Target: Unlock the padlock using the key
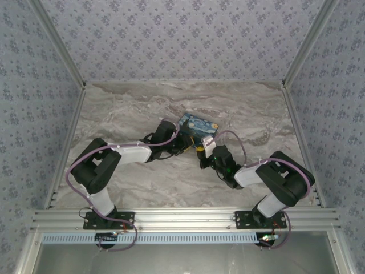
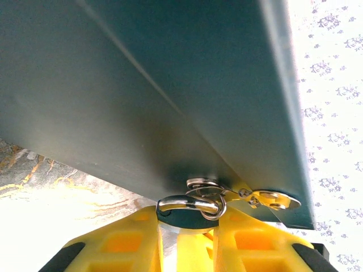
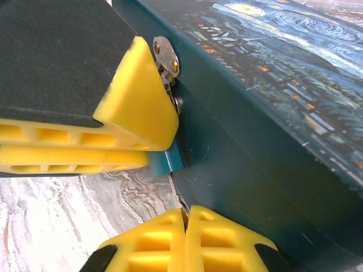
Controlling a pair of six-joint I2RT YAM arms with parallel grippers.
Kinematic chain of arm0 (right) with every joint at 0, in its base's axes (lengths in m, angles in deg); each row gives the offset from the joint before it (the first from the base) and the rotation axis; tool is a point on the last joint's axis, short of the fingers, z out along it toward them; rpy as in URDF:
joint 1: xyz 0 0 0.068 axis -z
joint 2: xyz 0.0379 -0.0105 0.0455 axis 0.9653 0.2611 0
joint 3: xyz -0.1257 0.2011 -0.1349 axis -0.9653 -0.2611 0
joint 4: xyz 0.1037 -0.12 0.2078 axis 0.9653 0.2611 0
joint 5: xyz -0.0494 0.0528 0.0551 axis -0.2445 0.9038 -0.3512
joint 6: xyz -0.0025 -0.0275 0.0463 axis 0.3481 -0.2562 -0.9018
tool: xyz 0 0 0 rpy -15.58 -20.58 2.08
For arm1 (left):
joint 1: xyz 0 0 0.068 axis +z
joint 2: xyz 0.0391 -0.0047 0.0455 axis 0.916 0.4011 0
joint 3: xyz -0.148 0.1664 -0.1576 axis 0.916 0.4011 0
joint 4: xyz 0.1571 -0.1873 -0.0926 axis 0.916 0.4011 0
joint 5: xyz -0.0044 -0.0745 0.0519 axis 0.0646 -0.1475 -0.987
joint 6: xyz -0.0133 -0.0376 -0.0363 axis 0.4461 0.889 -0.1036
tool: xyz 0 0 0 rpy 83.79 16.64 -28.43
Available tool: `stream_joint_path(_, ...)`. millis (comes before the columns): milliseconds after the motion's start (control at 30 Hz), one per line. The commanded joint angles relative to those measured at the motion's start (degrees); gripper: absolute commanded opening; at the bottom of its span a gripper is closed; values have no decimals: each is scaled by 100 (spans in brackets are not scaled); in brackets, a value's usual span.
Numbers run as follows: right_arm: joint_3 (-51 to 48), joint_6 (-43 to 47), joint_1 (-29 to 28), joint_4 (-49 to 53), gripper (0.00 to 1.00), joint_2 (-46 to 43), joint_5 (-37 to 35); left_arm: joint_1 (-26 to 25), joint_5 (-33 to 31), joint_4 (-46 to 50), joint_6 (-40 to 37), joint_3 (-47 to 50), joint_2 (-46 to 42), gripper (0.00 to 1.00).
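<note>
My left gripper needs to open, back off and pinch the padlock's flat sides (image 2: 189, 221) before turning the key, since it is holding the padlock by its narrow edges.
The padlock (image 2: 184, 218), small and blue-bodied, sits between the yellow fingers (image 2: 125, 241) of my left gripper (image 2: 187, 229), which is shut on it. Its silvery shackle (image 2: 187, 203) passes through the hasp ring (image 2: 207, 184) on the side of the painted box (image 2: 142, 85). In the right wrist view a corner of the padlock (image 3: 166, 161) pokes out below the left gripper's fingers (image 3: 136, 113). My right gripper (image 3: 186, 218) is shut on the key (image 3: 180, 203), a thin metal sliver pointing up toward the padlock's underside. Whether the key's tip is in the lock is hidden.
The blue-and-yellow swirly box (image 1: 198, 125) lies mid-table on the marble top (image 1: 142, 103), with both grippers, left (image 1: 193, 147) and right (image 1: 202, 153), crowded against its near side. A metal hasp plate (image 3: 166, 56) is screwed to the box wall. Patterned walls enclose the table.
</note>
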Motion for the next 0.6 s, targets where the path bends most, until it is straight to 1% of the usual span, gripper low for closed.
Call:
stream_joint_path(0, 205, 68, 88, -366, 0, 40, 229, -25, 338, -87, 108, -75, -267, 23)
stream_joint_path(333, 504, -21, 288, -569, 0, 174, 656, -27, 387, -159, 228, -41, -306, 23)
stream_joint_path(567, 849, -30, 283, -472, 0, 265, 755, -26, 430, -336, 345, -9, -271, 23)
